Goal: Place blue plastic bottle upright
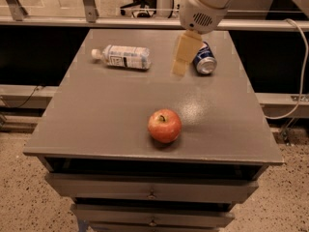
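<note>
Next, I move my gripper to the plastic bottle and close it around its body (pixel 117 56), a little nearer the white cap than the bottle's base.
The clear plastic bottle (pixel 123 57) lies on its side at the back left of the grey table (pixel 96 115), its white cap pointing left. My gripper (pixel 180 67) hangs above the table's back middle, to the right of the bottle and just left of the Pepsi can, apart from both. Its tan fingers point down and nothing is between them.
A dark-blue Pepsi can (pixel 204 60) lies on its side at the back right. A red apple (pixel 164 125) sits near the front middle. A white cable (pixel 299 76) hangs off the right side. A metal rail (pixel 96 21) runs behind the table.
</note>
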Controlling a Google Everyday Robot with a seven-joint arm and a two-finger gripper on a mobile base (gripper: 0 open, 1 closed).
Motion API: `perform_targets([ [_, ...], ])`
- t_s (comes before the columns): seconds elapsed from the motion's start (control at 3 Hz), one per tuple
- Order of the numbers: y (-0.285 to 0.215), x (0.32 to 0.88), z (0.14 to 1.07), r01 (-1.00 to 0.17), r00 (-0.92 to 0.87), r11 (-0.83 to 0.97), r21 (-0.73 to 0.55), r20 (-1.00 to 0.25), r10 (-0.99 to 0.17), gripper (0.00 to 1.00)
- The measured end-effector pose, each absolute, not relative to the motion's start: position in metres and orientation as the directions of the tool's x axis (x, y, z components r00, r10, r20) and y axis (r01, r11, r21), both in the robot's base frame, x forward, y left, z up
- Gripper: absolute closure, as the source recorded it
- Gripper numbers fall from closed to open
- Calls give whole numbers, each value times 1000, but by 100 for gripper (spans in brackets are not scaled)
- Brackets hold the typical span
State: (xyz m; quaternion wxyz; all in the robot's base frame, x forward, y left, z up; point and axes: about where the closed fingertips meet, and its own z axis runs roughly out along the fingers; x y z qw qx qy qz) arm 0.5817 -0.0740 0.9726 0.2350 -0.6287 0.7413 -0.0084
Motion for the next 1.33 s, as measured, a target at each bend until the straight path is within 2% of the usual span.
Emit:
perform_targets([
  [0.33,-62,600,975,-924,-106,251,-290,-436,-894,0],
  [0.67,-19,652,976,-932,-113,291,-216,-590,-799,0],
  [1.0,16,687,972,-943,-123,295,-155,-662,-740,0],
  [1.33,48,710,957,-945,-165,308,-109,-655,-738,0],
])
